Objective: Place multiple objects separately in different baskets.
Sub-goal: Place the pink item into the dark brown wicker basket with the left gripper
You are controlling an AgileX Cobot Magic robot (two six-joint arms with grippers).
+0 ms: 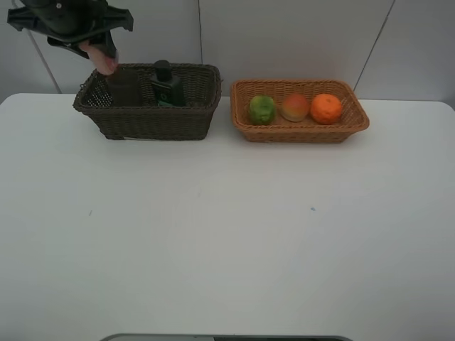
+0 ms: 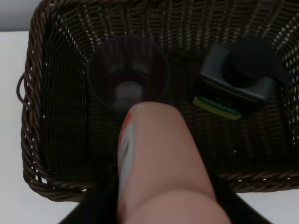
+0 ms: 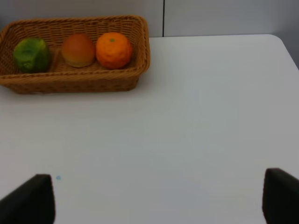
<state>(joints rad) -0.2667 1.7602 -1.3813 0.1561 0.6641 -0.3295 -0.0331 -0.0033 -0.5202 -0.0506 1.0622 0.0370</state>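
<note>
My left gripper has the slim pink bottle. Next, I set it down in the dark brown basket (image 1: 148, 105) (image 2: 179, 112) between the translucent cup and dark rectangular bottle.
My left gripper (image 1: 99, 51) is shut on the slim pink bottle (image 2: 159, 163) and holds it above the left end of the dark brown basket (image 1: 156, 122). The bottle's end shows pink under the gripper (image 1: 104, 62). In that basket stand the translucent cup (image 2: 128, 77) and the dark rectangular bottle (image 2: 238, 74), also in the high view (image 1: 166, 84). The light tan basket (image 1: 298, 132) holds the green lime (image 1: 261, 109), the red-yellow apple (image 1: 295, 107) and the orange (image 1: 326, 109). My right gripper (image 3: 156, 196) is open and empty over the table, apart from the tan basket (image 3: 70, 81).
The white table (image 1: 227, 227) runs from the baskets to the front edge. A grey wall with panel seams stands right behind both baskets. The baskets sit side by side with a small gap between them.
</note>
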